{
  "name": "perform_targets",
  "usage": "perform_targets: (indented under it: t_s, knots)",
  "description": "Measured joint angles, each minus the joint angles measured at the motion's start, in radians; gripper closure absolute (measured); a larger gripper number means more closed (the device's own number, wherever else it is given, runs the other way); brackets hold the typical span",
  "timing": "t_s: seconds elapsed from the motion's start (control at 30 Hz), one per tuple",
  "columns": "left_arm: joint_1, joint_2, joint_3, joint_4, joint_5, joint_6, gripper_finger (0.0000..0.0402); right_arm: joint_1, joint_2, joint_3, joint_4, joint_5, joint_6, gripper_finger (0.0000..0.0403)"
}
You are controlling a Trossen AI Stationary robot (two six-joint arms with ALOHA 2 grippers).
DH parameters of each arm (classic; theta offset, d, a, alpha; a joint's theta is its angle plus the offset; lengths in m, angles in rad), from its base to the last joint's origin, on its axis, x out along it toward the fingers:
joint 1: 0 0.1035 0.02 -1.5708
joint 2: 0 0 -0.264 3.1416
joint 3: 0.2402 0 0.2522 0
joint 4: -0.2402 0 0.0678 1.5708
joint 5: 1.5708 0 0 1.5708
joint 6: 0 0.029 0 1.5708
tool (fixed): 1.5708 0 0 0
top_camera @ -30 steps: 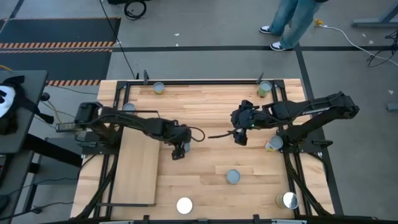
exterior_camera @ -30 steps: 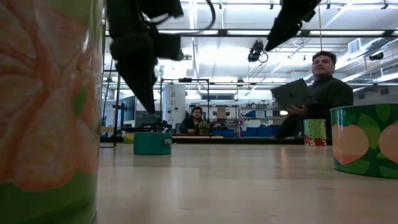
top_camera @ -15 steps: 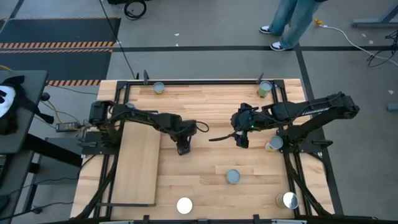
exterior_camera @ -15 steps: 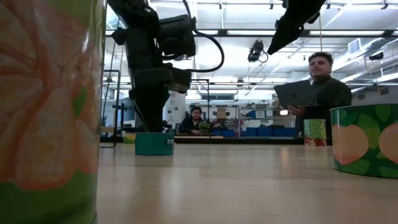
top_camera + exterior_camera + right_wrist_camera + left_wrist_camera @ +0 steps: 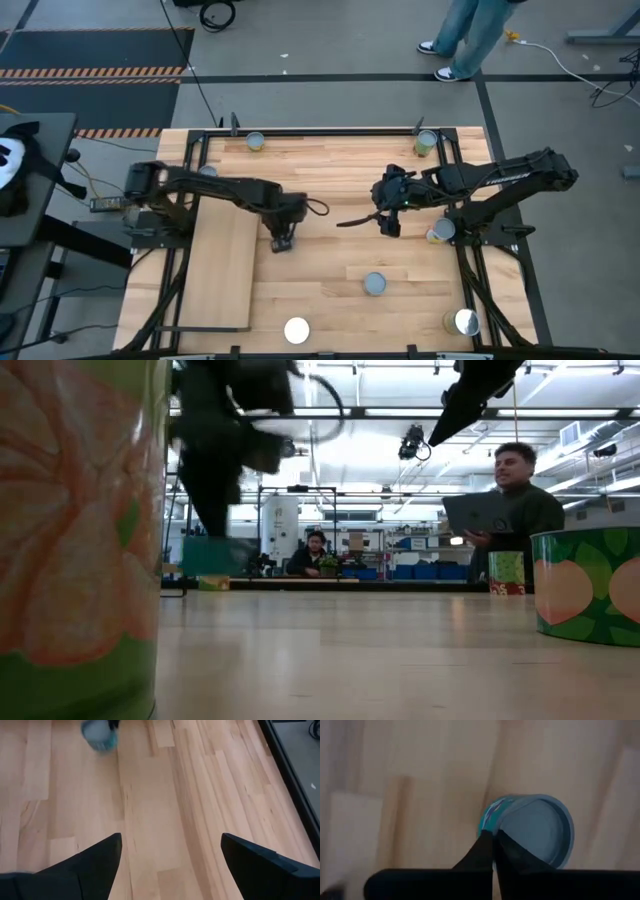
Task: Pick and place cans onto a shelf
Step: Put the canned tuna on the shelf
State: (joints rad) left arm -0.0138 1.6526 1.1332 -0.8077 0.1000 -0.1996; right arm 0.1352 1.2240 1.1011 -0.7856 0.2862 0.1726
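Observation:
The teal can will go down on the shelf board's far end (image 5: 213,214), beside the black side rail, from my left gripper.
My left gripper (image 5: 281,240) (image 5: 492,837) is shut on a small teal can (image 5: 530,835) with a pale-blue top, right of the shelf (image 5: 222,265). The shelf is a light-wood board in a black frame. In the low view the can (image 5: 215,555) hangs above the tabletop. My right gripper (image 5: 388,222) (image 5: 170,855) hovers open over bare wood right of centre, holding nothing. Other cans stand on the table: one (image 5: 374,284) near the middle, one (image 5: 296,329) at the near edge, one (image 5: 440,231) at the right. My left gripper pinches the teal can's rim (image 5: 490,827) between its two fingers. One finger (image 5: 520,855) lies over the pale-blue top and the other (image 5: 475,855) against the teal side. The fingers point down from above. The can is lifted clear of the table, hanging below the fingers.
More cans stand at the far edge (image 5: 255,141) (image 5: 426,142) and the near right corner (image 5: 464,321). Two big green-orange cans (image 5: 80,540) (image 5: 590,590) stand close to the low camera. A person with a laptop (image 5: 500,510) stands beyond the table.
My left gripper came down onto the teal can and took hold of it. It then rose and drew back a little toward the table's left edge. The can, which stood on the table half a second ago, is now lifted clear.

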Motion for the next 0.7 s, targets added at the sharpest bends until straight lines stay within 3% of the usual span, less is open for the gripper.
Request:
perform_targets:
  t_s: [0.23, 0.33, 0.53, 0.7]
  knots:
    - [-0.006, -0.222, -0.028, -0.363, -0.071, 0.115, 0.0399, 0.0, 0.001, 0.0, 0.019, 0.019, 0.023, 0.0055]
    - [0.041, -0.33, -0.112, -0.395, -0.099, 0.104, 0.04, 0.0, 0.001, 0.0, 0.033, 0.035, 0.05, 0.0055]
    - [0.107, -0.543, -0.315, -0.404, -0.177, -0.199, 0.04, 0.002, 0.001, 0.0, 0.035, 0.038, 0.154, 0.0055]
    - [0.108, -0.644, -0.343, -0.475, -0.269, -0.496, 0.04, 0.003, 0.002, 0.0, 0.041, 0.039, 0.187, 0.0055]
